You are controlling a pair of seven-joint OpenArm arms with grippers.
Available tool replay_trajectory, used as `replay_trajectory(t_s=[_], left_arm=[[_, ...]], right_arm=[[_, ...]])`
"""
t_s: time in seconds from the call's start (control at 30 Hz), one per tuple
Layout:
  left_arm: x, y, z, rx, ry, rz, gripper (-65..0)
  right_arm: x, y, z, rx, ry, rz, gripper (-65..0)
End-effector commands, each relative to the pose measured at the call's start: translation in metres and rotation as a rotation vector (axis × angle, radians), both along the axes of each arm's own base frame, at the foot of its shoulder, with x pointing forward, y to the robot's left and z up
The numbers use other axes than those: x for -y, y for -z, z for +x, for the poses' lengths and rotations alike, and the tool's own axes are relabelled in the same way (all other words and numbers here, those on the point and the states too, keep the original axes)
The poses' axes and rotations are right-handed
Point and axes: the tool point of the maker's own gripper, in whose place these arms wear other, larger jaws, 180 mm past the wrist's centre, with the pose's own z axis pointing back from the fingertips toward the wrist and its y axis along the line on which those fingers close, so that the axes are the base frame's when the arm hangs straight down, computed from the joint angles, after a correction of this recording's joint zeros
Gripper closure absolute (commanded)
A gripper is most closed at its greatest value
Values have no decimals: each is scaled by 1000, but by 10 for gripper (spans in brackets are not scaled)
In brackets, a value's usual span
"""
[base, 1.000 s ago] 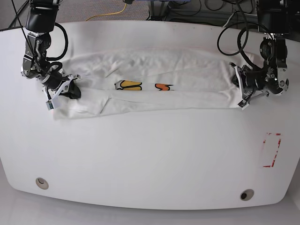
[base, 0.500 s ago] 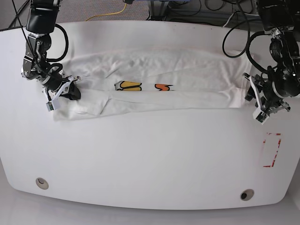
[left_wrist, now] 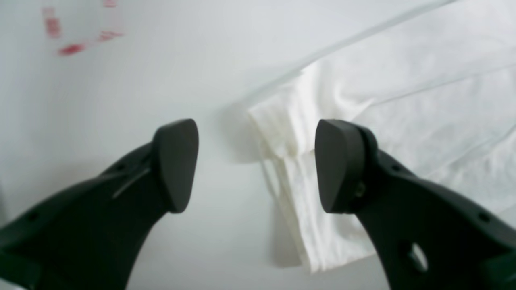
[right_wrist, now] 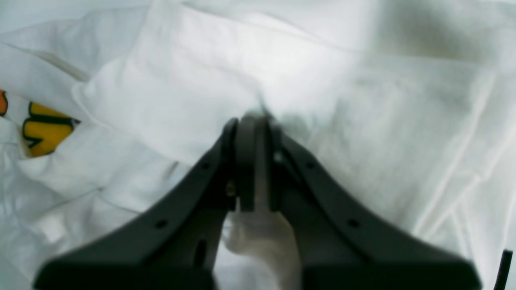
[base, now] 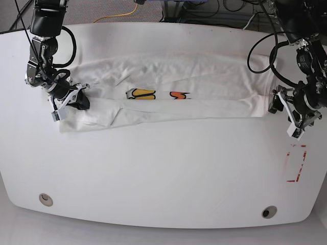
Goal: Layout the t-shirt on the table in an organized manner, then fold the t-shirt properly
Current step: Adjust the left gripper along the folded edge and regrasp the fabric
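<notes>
I need to use my left gripper to pinch the flap's corner (left_wrist: pixel 286 150) and pull it farther across, because the t-shirt's front flap lies rumpled and short of the t-shirt's edge nearest my base.
The white t-shirt (base: pixel 179 76) lies in a long band across the far half of the table (base: pixel 163 168), with yellow and orange print (base: pixel 140 93) showing at a fold. My right gripper (base: pixel 76 102) is shut on the shirt's end at the base view's left. In the right wrist view its jaws (right_wrist: pixel 253 133) pinch a bunch of white cloth (right_wrist: pixel 322 80). My left gripper (base: pixel 283 117) is open and empty just off the shirt's other end. In the left wrist view (left_wrist: pixel 256 165) the shirt's folded corner (left_wrist: pixel 306 121) lies between the fingers on the table (left_wrist: pixel 121 100).
A red tape rectangle (base: pixel 296 163) marks the table near the front right, also seen blurred in the left wrist view (left_wrist: pixel 72 48). Two round grommet holes (base: pixel 45 198) (base: pixel 269 212) sit near the front edge. Cables run behind the table's far edge.
My left gripper has let go of the shirt's end, opened, and moved away from the shirt toward the table's edge. My right gripper has stayed shut on the cloth, hardly moving.
</notes>
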Motion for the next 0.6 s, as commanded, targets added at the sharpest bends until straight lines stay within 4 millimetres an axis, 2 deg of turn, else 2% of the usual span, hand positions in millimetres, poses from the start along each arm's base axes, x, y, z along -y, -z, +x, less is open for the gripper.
replay_trajectory(t_s=[0.0,0.2,0.33,0.57], left_arm=[[-2,-5,13,26,-15,-30,-428],[6,14,25,8,-33,-127,-428],[21,32,26,-33,2,-159,-428],[46,37,33,-28,69,-175,-425]], right_arm=[[7,1,-1,-20,-10,-40,-51],[7,1,-1,-20,-10,-40,-51],[7,1,-1,-20,-10,-40,-51],[7,1,-1,-19,-7,-40,-51]])
